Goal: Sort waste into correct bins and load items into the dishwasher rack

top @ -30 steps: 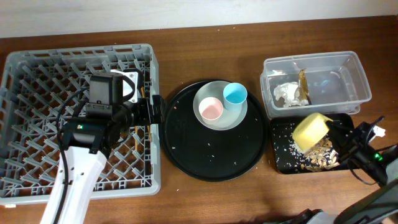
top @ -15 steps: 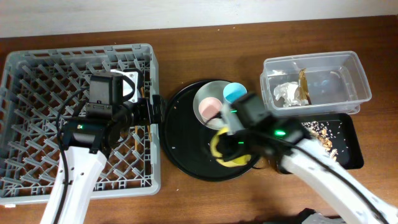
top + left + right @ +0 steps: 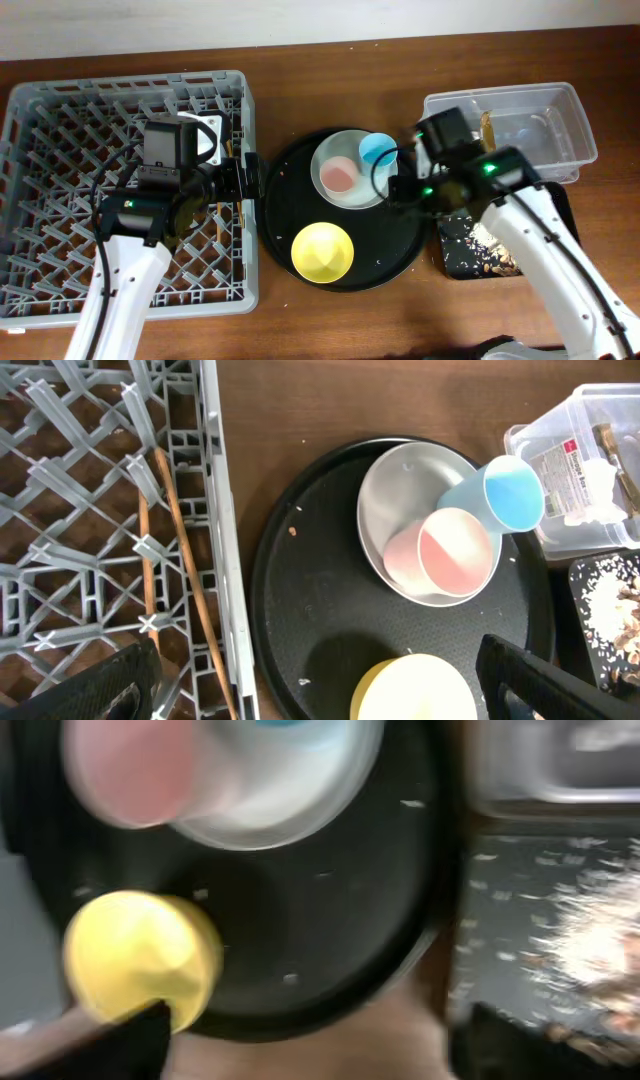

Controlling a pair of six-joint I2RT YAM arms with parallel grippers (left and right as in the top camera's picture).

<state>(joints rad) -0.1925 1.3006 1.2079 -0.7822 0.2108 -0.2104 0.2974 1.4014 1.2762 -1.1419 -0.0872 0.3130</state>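
Observation:
My left gripper will move to the pink cup on the plate next and close on the cup's rim (image 3: 323, 179) (image 3: 421, 556), facing the dishwasher rack.
The yellow bowl (image 3: 322, 250) lies on the round black tray (image 3: 290, 215), rim up, free of both grippers. My right gripper (image 3: 412, 190) hangs open and empty over the tray's right edge; its blurred wrist view shows the bowl (image 3: 140, 955) off to the left. On a plate (image 3: 360, 185) stand the pink cup (image 3: 338, 176) and the blue cup (image 3: 378, 150). My left gripper (image 3: 248, 178) is open at the right wall of the dishwasher rack (image 3: 60, 120), where two chopsticks (image 3: 185, 570) lie. Food scraps (image 3: 495, 255) fill the black bin (image 3: 450, 262).
The clear tub (image 3: 540, 125) at the back right holds the brown wrapper (image 3: 486, 127); my right arm covers its left end. Bare wooden table (image 3: 330, 320) runs along the front. The left arm stretches over the rack's near half.
The right gripper set the yellow bowl on the round tray, opened, and drew back to the right. The left arm has not moved.

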